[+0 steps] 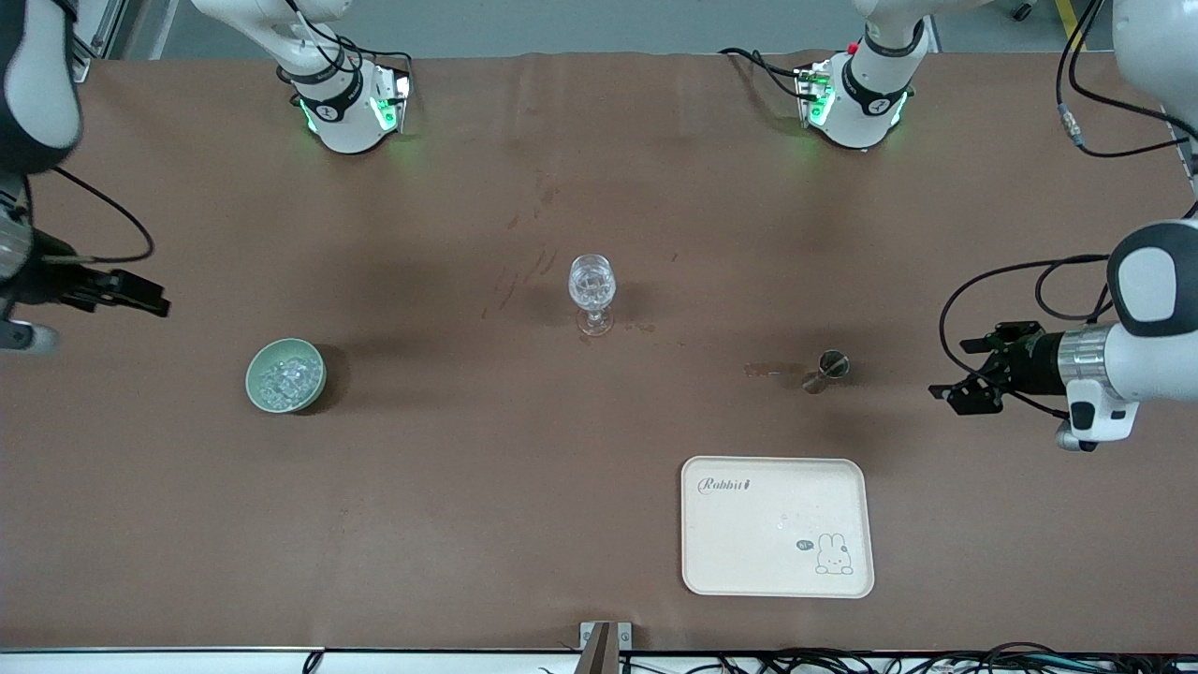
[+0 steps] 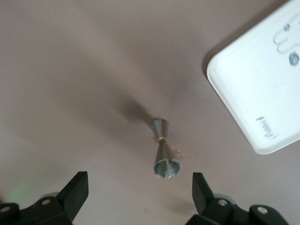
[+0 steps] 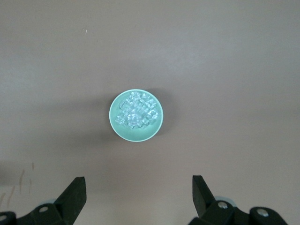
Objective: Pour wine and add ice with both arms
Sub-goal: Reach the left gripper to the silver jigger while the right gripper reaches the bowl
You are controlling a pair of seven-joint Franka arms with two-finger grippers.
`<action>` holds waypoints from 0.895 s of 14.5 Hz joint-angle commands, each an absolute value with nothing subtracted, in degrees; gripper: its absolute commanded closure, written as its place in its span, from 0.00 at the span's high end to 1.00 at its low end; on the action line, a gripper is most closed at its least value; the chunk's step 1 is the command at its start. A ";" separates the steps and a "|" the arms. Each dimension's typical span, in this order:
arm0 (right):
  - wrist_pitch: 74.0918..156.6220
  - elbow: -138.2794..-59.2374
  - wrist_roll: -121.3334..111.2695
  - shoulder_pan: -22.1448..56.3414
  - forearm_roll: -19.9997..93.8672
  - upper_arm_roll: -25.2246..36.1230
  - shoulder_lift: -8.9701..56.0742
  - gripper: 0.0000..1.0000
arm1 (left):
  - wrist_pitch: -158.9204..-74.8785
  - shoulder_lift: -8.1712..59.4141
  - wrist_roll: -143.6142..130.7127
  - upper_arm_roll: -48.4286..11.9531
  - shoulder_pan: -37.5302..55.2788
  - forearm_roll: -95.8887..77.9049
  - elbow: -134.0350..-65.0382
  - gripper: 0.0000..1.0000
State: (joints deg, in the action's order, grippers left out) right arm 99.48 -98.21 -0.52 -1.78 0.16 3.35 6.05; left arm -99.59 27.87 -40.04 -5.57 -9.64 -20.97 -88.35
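Next, my left gripper grips the narrow middle (image 1: 822,375) (image 2: 161,140) of the small metal jigger, between its two cups.
Ice cubes (image 1: 285,376) lie heaped in a pale green bowl (image 1: 260,360) toward the right arm's end; the right wrist view shows the ice (image 3: 136,112) in the bowl (image 3: 115,124). A clear stemmed glass (image 1: 591,292) stands mid-table. A small metal jigger (image 1: 828,368) stands toward the left arm's end. My left gripper (image 1: 955,379) is open and empty, apart from the jigger (image 2: 164,154), which shows ahead of its fingers (image 2: 139,187). My right gripper (image 1: 140,295) is open and empty, high over the table's end, apart from the bowl; its jaws (image 3: 139,190) stand wide.
A cream tray (image 1: 777,524) with a rabbit print lies nearer the front camera than the jigger; its corner shows in the left wrist view (image 2: 253,79). Both arm bases (image 1: 351,103) (image 1: 856,94) stand along the table's back edge.
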 commanded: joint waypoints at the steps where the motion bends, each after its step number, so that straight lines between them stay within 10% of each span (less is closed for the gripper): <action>1: 103.26 -102.39 -0.97 -1.32 1.41 3.25 7.19 1.00 | -100.72 32.94 -41.66 -5.80 -11.95 -29.15 -87.01 0.93; 13: 131.30 -118.03 1.67 -0.26 5.10 3.16 17.05 0.88 | -100.81 44.29 -38.15 -5.98 -11.78 -48.34 -91.05 0.64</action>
State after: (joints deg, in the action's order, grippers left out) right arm 128.46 -115.31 0.87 -0.24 3.93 3.26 17.53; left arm -100.48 43.81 -39.03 -5.88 -12.12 -46.96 -90.80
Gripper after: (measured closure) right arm 0.053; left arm 0.322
